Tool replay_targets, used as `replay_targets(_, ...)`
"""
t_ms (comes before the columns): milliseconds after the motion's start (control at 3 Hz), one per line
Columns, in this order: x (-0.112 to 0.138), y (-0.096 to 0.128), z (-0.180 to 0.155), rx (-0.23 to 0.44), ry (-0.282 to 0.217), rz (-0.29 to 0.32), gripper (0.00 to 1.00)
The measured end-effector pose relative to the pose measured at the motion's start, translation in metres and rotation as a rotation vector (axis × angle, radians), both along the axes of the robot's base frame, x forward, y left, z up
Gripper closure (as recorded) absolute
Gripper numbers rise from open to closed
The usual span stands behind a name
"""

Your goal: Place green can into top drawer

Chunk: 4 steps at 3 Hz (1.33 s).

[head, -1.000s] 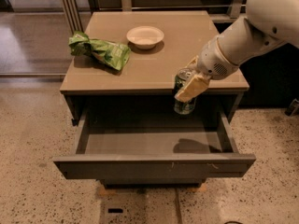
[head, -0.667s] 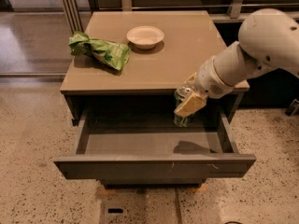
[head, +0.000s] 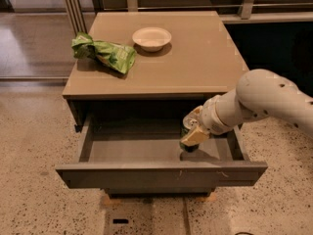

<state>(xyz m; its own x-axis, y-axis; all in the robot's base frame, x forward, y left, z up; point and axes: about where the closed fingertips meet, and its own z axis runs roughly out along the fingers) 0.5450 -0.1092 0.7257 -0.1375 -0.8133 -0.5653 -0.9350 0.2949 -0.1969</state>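
Next, my gripper lets go of the green can on the drawer's bottom close behind the front panel [head: 179,154], near the middle of the drawer.
The top drawer [head: 161,175] stands pulled open under the table top, with a plain grey-brown front panel. My gripper [head: 192,131] reaches down into the drawer's right half from the white arm at the right. It is shut on the green can [head: 188,127], which stands upright with its silver top showing and its base near the drawer floor. The gripper's fingers cover most of the can's side.
On the table top [head: 195,62] lie a bright green snack bag [head: 105,53] at the left and a white bowl [head: 152,37] at the back middle. Speckled floor surrounds the table. A dark cabinet stands at the right.
My gripper has lowered the green can from the level of the table's front edge down into the open drawer. The arm has dropped with it.
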Motion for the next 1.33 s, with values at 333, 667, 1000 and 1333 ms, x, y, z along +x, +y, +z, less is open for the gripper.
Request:
replay_targets(333, 0.004, 0.001, -0.001, 0.004, -0.017, -0.009, 1.00)
replay_targets(667, 0.003, 0.000, -0.015, 0.007, -0.016, -0.007, 1.00)
replay_targets(1000, 0.009, 0.002, -0.034, 0.010, -0.013, -0.003, 1.00)
replay_targets(1333, 0.019, 0.008, -0.049, 0.022, -0.005, 0.001, 1.00)
